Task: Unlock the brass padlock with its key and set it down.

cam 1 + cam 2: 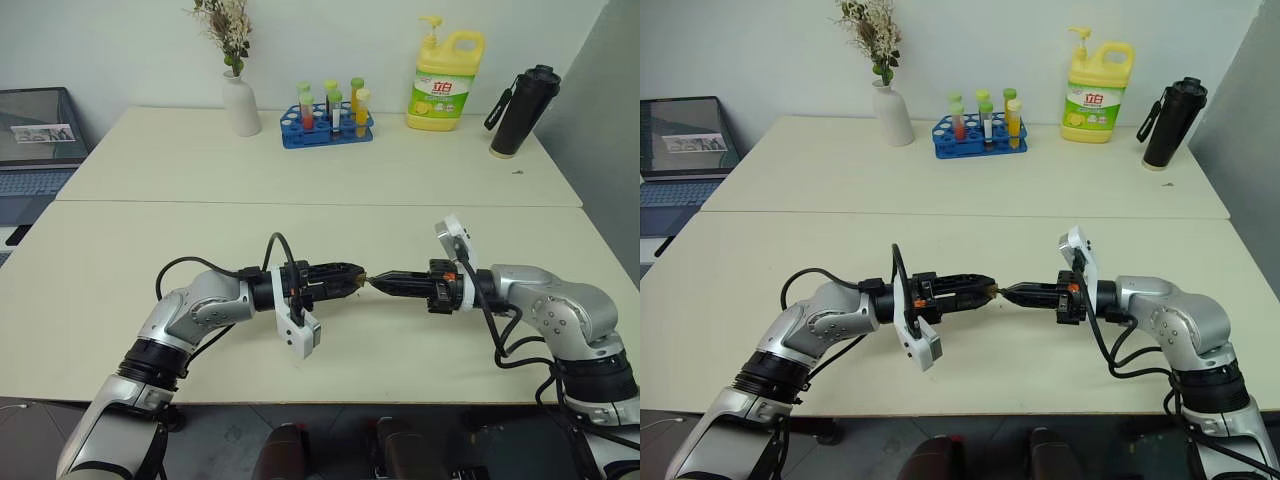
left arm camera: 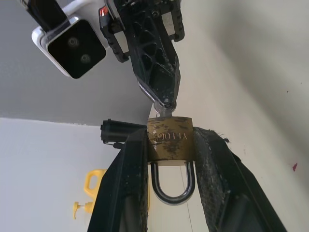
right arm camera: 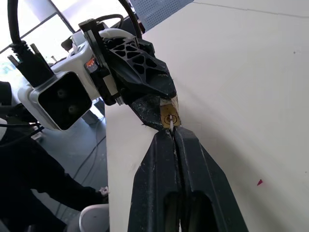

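Observation:
With the shackle inside my left gripper's fingers, my right gripper will leave the key and take the padlock's body [image 2: 170,138] before my left gripper pulls the shackle.
The brass padlock [image 2: 170,140] sits clamped between the fingers [image 2: 126,183] of my left gripper [image 1: 352,279], its silver shackle [image 2: 171,186] pointing back toward the wrist. My right gripper [image 1: 378,281] faces it tip to tip above the near table and is shut on the key [image 2: 163,111], a thin silvery blade that stands in the keyhole at the padlock's bottom face [image 3: 169,119]. In the right wrist view the two black fingers [image 3: 161,159] press together around the key's head. Both arms hover just above the tabletop.
On the far table stand a white vase with dried flowers [image 1: 240,100], a blue rack of coloured tubes [image 1: 328,118], a yellow detergent bottle [image 1: 444,82] and a black flask [image 1: 522,110]. A laptop [image 1: 35,140] sits at the far left. The cream table [image 1: 120,250] lies below both arms.

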`<state>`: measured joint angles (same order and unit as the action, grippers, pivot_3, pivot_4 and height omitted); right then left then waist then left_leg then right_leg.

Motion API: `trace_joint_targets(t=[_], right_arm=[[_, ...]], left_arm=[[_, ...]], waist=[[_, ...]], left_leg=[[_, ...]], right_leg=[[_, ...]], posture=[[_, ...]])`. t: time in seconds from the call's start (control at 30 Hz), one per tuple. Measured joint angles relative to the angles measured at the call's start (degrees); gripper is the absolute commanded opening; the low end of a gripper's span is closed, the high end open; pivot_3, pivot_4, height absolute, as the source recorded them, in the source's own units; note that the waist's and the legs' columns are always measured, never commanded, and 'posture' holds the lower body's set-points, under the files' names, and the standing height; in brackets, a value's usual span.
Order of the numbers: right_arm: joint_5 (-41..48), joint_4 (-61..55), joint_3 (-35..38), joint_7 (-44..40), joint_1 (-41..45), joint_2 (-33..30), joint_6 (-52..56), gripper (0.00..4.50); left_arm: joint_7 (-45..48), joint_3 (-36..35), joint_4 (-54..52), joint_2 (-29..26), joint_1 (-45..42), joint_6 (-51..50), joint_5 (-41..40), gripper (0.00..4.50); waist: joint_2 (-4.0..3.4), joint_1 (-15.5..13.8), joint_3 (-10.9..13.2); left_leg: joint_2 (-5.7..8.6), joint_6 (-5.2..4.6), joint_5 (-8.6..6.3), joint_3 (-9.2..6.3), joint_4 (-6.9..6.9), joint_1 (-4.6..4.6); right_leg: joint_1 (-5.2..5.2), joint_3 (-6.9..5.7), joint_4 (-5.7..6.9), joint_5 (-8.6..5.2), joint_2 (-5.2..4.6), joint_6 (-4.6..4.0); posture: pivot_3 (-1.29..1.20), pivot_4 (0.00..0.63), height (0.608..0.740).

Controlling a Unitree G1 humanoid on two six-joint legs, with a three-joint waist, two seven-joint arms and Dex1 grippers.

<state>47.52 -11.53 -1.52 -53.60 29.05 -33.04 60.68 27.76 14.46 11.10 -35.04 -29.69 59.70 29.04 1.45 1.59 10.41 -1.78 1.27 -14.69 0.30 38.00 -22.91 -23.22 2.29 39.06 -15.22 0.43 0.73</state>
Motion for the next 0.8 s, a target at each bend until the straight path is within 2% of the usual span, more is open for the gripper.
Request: trace_joint_targets(t=[0.23, 0.4, 0.67, 0.77, 0.8], right_arm=[[7.8, 6.3, 4.7, 7.7, 5.8, 3.1, 16.9, 0.0], [10.2, 9.4, 7.1, 11.0, 7.8, 4.2, 24.7, 0.0], [9.7, 8.3, 6.5, 12.0, 8.4, 4.1, 25.0, 0.0], [7.0, 4.4, 4.1, 9.8, 6.9, 3.1, 18.5, 0.58], [6.7, 4.1, 4.0, 9.6, 6.7, 3.1, 17.5, 0.91]], left_arm=[[-1.4, 0.0, 0.4, -0.4, -0.5, 0.4, 1.7, 0.97], [-2.4, 1.0, 0.4, -0.7, -0.6, 1.0, 2.7, 0.97], [-3.5, 1.4, 0.6, -1.2, -0.6, 1.0, 3.4, 0.97], [-3.6, 1.5, 0.6, -1.2, -0.5, 0.7, 3.4, 0.97], [-3.6, 1.6, 0.6, -1.2, -0.5, 0.7, 3.4, 0.97]], waist=[[-0.01, 0.0, 0.0], [-0.01, 0.0, 0.0], [-0.01, 0.0, 0.0], [-0.01, 0.0, 0.0], [-0.01, 0.1, 0.0]], left_leg=[[0.0, 0.0, 0.0, -0.02, -0.02, -0.02], [0.01, 0.0, 0.0, -0.01, -0.02, -0.04], [0.02, -0.01, 0.0, -0.02, -0.03, -0.05], [0.02, -0.01, -0.01, -0.04, -0.04, -0.06], [0.02, -0.01, -0.01, -0.02, -0.04, -0.05]], right_leg=[[-0.01, -0.02, 0.0, 0.0, -0.08, -0.01], [-0.01, -0.03, 0.0, 0.0, -0.1, 0.0], [-0.02, -0.04, -0.01, 0.0, -0.09, 0.01], [-0.03, -0.06, -0.02, -0.01, -0.06, 0.02], [-0.03, -0.05, -0.02, -0.01, -0.04, 0.02]], posture=[[0.0, 0.15, 0.74], [0.0, 0.15, 0.74], [0.0, 0.15, 0.74], [0.0, 0.15, 0.74], [0.0, 0.15, 0.74]])
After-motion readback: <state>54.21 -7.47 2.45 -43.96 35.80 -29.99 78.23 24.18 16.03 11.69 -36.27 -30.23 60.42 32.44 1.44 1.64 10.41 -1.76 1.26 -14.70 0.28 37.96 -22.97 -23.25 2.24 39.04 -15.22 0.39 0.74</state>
